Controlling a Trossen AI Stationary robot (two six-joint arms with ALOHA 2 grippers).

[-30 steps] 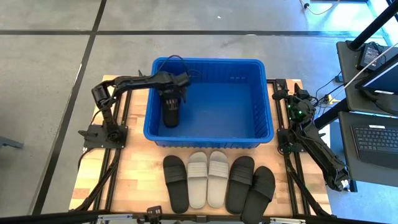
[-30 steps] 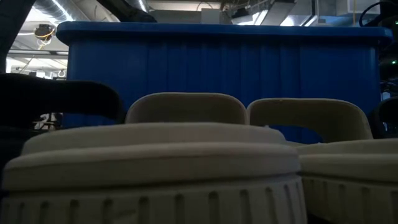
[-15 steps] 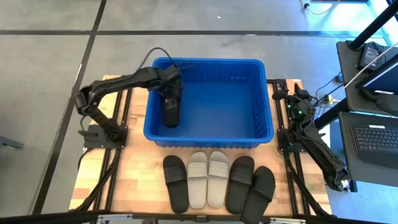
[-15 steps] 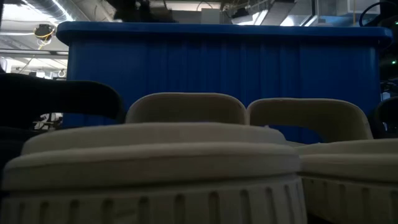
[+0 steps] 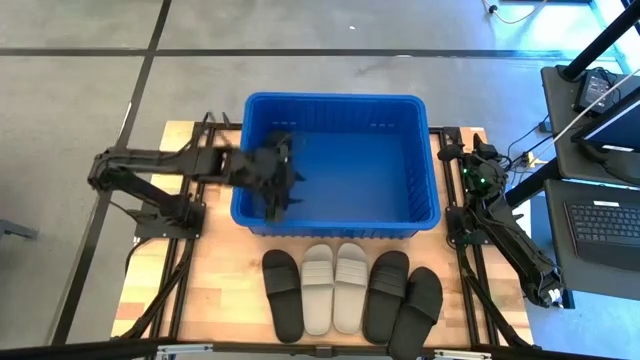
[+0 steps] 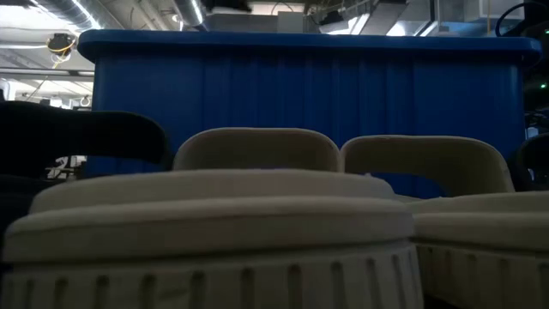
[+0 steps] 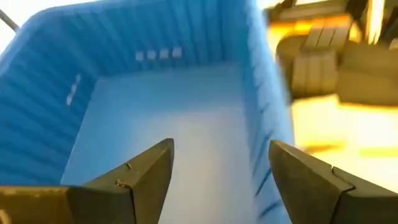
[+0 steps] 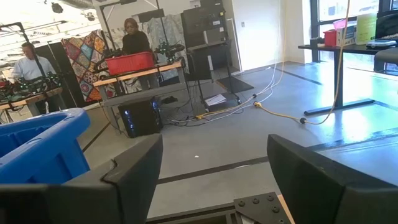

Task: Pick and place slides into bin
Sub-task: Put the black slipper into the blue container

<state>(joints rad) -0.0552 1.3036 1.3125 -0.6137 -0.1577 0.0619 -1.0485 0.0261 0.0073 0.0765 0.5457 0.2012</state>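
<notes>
Next, my left gripper takes hold of the lone black slide's strap on its outer side (image 5: 269,282), facing away from the neighbouring grey slides.
The blue bin (image 5: 335,165) stands at the table's far middle and fills the back of the low view (image 6: 300,86). My left gripper (image 5: 283,178) hovers open and empty over the bin's left near part; its wrist view (image 7: 217,162) looks along the bare bin floor (image 7: 168,118). A dark shape (image 5: 275,207) under it by the near wall looks like a black slide, mostly hidden. Five slides lie soles down in a row before the bin: black (image 5: 282,293), two grey (image 5: 317,288) (image 5: 351,285), two black (image 5: 385,293) (image 5: 418,305). My right gripper (image 8: 214,155) waits open at the table's right edge (image 5: 465,158).
The two grey slides (image 6: 214,223) (image 6: 463,197) stand close before the low camera. Metal frame rails (image 5: 185,280) run along both table sides. Desks with laptops (image 5: 600,215) stand to the right. People and a red bin (image 8: 130,62) show far off in the room.
My left arm has stretched out flat toward the table's left edge, and its gripper has turned and shifted a little toward the near wall, staying over the bin's left part. The black slide that showed partly below the gripper is now mostly hidden under it.
</notes>
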